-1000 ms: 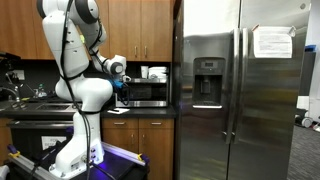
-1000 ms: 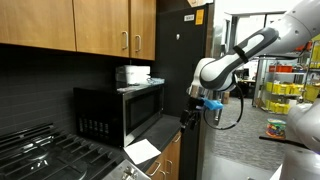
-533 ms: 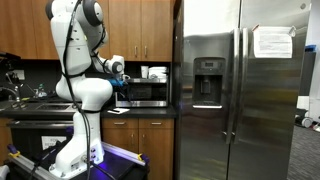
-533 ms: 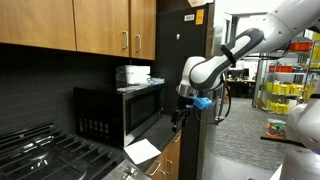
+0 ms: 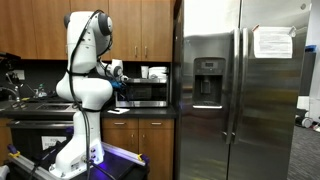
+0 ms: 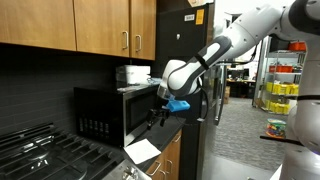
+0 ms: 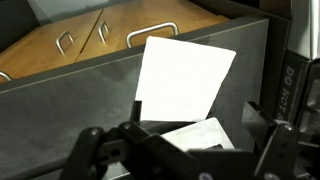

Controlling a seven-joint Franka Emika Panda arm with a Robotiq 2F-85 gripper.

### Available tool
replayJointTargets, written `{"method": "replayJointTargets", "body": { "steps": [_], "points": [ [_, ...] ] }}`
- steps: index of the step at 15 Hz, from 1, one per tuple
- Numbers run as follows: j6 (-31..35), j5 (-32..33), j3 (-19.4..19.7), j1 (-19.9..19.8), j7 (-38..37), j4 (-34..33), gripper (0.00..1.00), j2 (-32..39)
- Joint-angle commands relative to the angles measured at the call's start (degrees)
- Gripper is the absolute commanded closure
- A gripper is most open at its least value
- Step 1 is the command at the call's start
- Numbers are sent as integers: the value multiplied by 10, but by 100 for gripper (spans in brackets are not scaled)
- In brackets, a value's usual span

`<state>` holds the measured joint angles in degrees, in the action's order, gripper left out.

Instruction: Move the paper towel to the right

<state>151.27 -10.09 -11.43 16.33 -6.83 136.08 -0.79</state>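
Observation:
The robot's gripper will close on the middle of the paper towel (image 5: 117, 110) (image 7: 175, 77), the white sheet that lies near the front edge of the counter.
The paper towel (image 6: 141, 150) is a flat white sheet on the dark counter in front of the microwave. It also shows in an exterior view (image 5: 118, 110) and in the wrist view (image 7: 185, 78). My gripper (image 6: 157, 115) hangs above the counter next to the microwave door, a little above the sheet. In the wrist view the gripper (image 7: 185, 152) has its fingers spread wide and holds nothing. A second white patch (image 7: 203, 135) shows between the fingers; I cannot tell what it is.
A black microwave (image 6: 120, 110) stands on the counter with a white container (image 6: 133, 74) on top. A steel refrigerator (image 5: 240, 95) stands beside the counter. Wooden cabinets (image 6: 80, 25) hang above, a gas stove (image 6: 45, 155) is at the near end.
The arm has swung toward the microwave, and the gripper has moved sideways and closer to the paper towel. The paper towel has not moved.

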Motion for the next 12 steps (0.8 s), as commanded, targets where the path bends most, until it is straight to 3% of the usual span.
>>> {"method": "replayJointTargets", "body": {
  "steps": [1,4,12],
  "points": [
    [19,39,-13,-5,-70,-39,0,52],
    [30,39,-17,2,-99,-44,0,73],
    [28,3,-48,18,-94,-73,0,138]
  ]
}}
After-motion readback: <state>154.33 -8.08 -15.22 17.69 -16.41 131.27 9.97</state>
